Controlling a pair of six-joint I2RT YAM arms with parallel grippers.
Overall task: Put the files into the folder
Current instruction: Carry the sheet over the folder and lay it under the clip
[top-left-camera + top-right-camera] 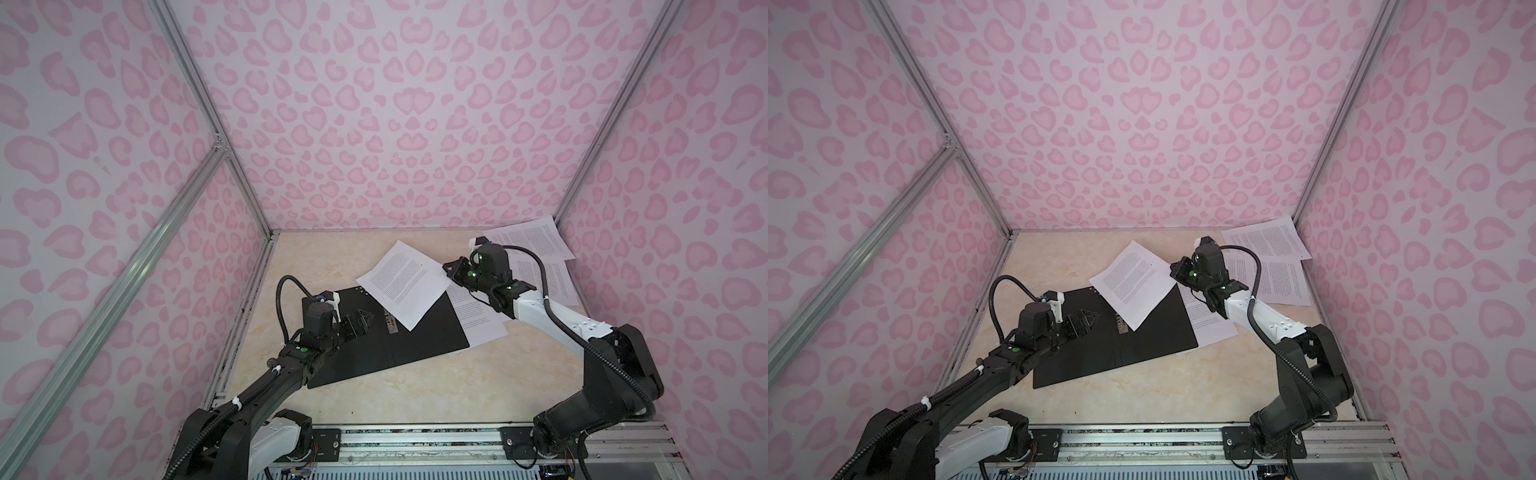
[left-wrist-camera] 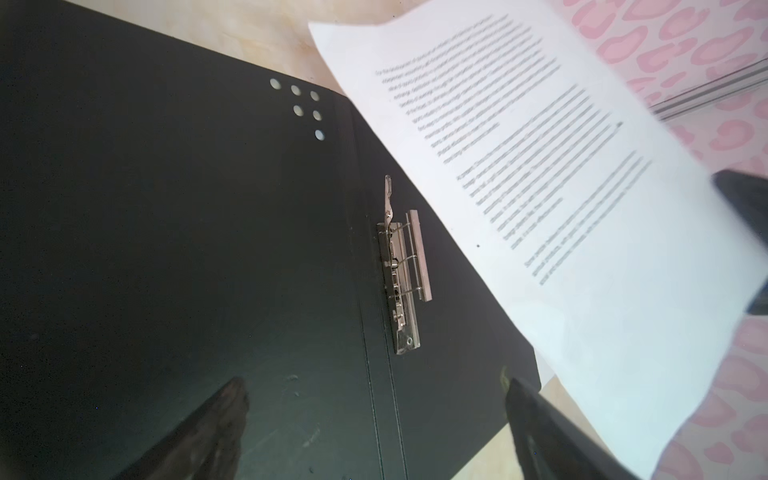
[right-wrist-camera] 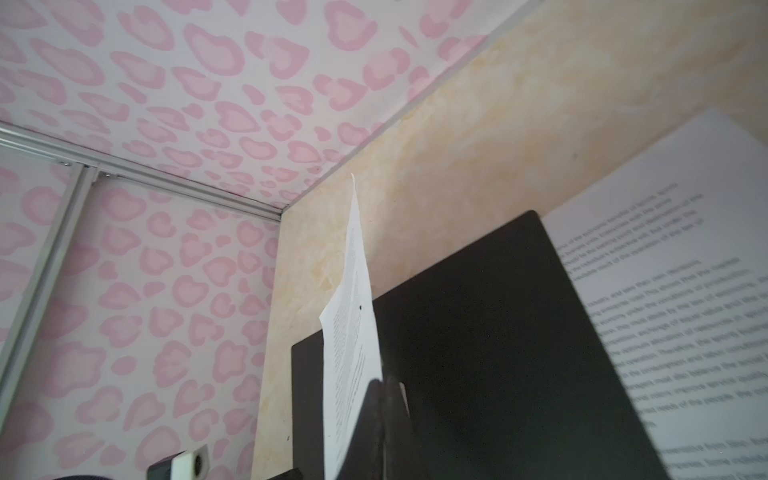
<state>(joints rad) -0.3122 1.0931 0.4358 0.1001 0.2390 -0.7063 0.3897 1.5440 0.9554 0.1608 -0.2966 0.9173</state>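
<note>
My right gripper needs to lay the printed white sheet down on the folder's black inside [image 1: 422,318] [image 3: 512,404], next to the metal clip. The sheet is now tilted above the folder.
The folder [image 1: 415,345] [image 1: 1142,345] lies open and flat on the table, black inside up, with a metal clip [image 2: 401,270] beside its spine. My right gripper [image 1: 446,266] [image 3: 384,382] is shut on the edge of one printed white sheet [image 1: 403,282] [image 2: 561,187] and holds it tilted above the folder's right half [image 3: 478,332]. My left gripper [image 1: 361,320] [image 2: 374,386] hovers open over the folder's left half, near the spine, with nothing between its fingers. Other files [image 1: 528,241] lie loose at the back right.
One more sheet [image 1: 478,320] sticks out from under the folder's right edge. Others [image 1: 548,278] lie under the right arm, near the right wall. Pink-patterned walls close in the table on three sides. A metal rail [image 1: 415,440] runs along the front.
</note>
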